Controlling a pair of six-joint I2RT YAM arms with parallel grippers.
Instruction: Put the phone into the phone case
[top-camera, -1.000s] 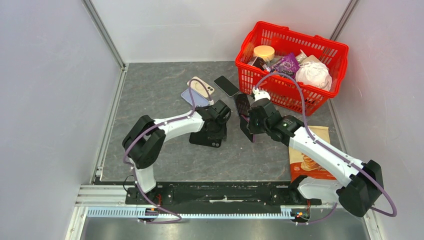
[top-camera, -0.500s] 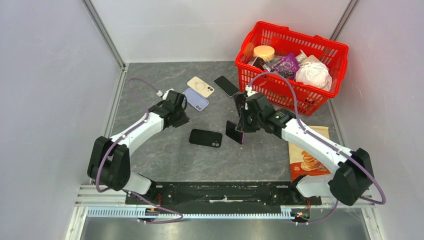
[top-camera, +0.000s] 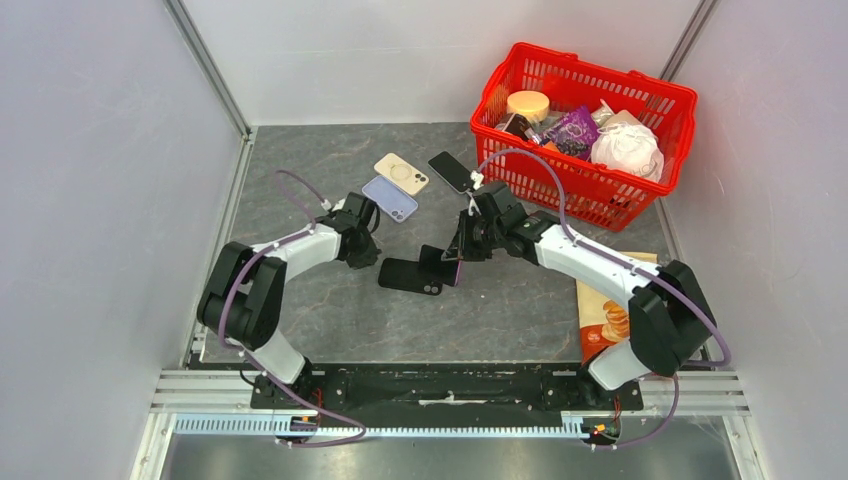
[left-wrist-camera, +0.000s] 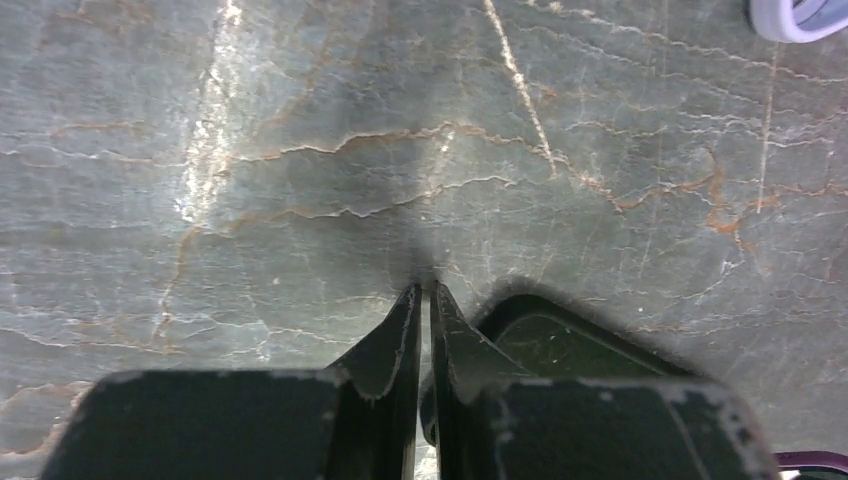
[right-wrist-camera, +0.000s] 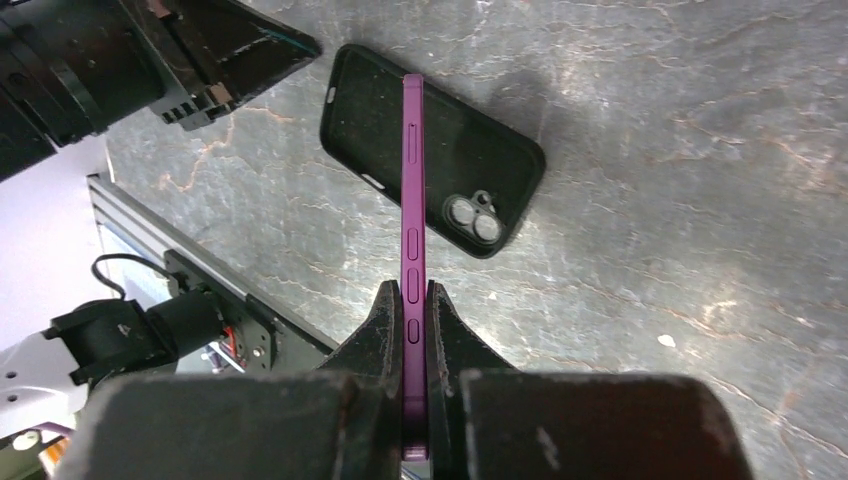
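Observation:
The robot's right gripper will release the purple phone inside the open black phone case (top-camera: 432, 285) (right-wrist-camera: 462, 206), near the case's camera cut-out. The phone is now tilted over that case.
A black phone case (top-camera: 411, 275) lies flat on the table, open side up, with its camera cut-out at the right end. My right gripper (top-camera: 455, 250) is shut on a purple phone (right-wrist-camera: 412, 180). It holds the phone on edge, tilted over the right part of the case (right-wrist-camera: 450, 150). The phone's far end is at or just above the case; contact is unclear. My left gripper (top-camera: 372, 250) is shut and empty, its tips (left-wrist-camera: 422, 290) low on the table beside the case's left end. A black corner, likely of the case (left-wrist-camera: 560, 335), shows by its fingers.
A beige case (top-camera: 402, 172), a lavender case (top-camera: 390, 198) and a black phone (top-camera: 453, 171) lie behind the work spot. A red basket (top-camera: 640, 190) with groceries stands at the back right. A snack packet (top-camera: 610, 315) lies at the right.
My left gripper left the case and moved left, to just off the case's left end. My right gripper carried the purple phone leftward and down over the case.

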